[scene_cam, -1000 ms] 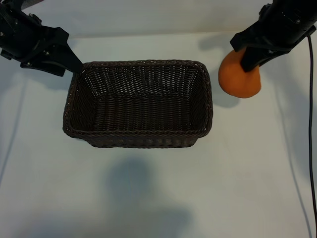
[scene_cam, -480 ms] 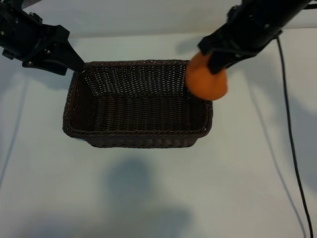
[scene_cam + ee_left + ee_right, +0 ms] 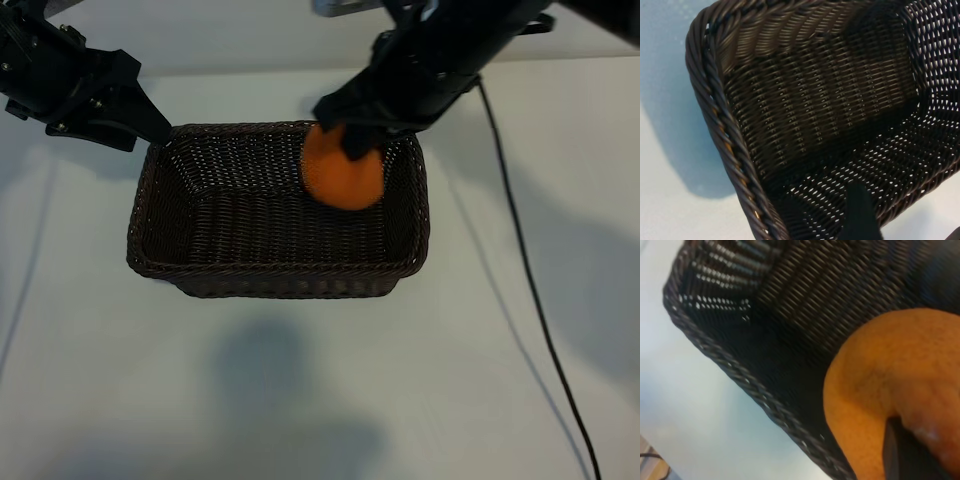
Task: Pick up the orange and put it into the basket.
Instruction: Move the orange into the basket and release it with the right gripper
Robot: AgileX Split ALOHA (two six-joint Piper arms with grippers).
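The robot's right gripper should release the orange on the basket's bottom beside its near side (image 3: 317,237) (image 3: 890,371).
The orange (image 3: 345,180) hangs over the right part of the dark wicker basket (image 3: 270,272), just inside its far rim. My right gripper (image 3: 350,138) is shut on the orange from above. In the right wrist view the orange (image 3: 890,375) fills the near side, with one dark finger (image 3: 897,452) pressed on it and the basket's braided rim (image 3: 740,375) below. My left gripper (image 3: 155,133) stays at the basket's far left corner, open. Its wrist view looks into the basket (image 3: 715,100), and one finger (image 3: 857,215) shows over the weave.
A black cable (image 3: 520,270) trails from the right arm across the pale table at the right. The basket stands in the middle of the table, with bare table in front of it and to both sides.
My right gripper has carried the orange leftwards, from beside the basket's right end to over its inside. The left arm and the basket have not moved.
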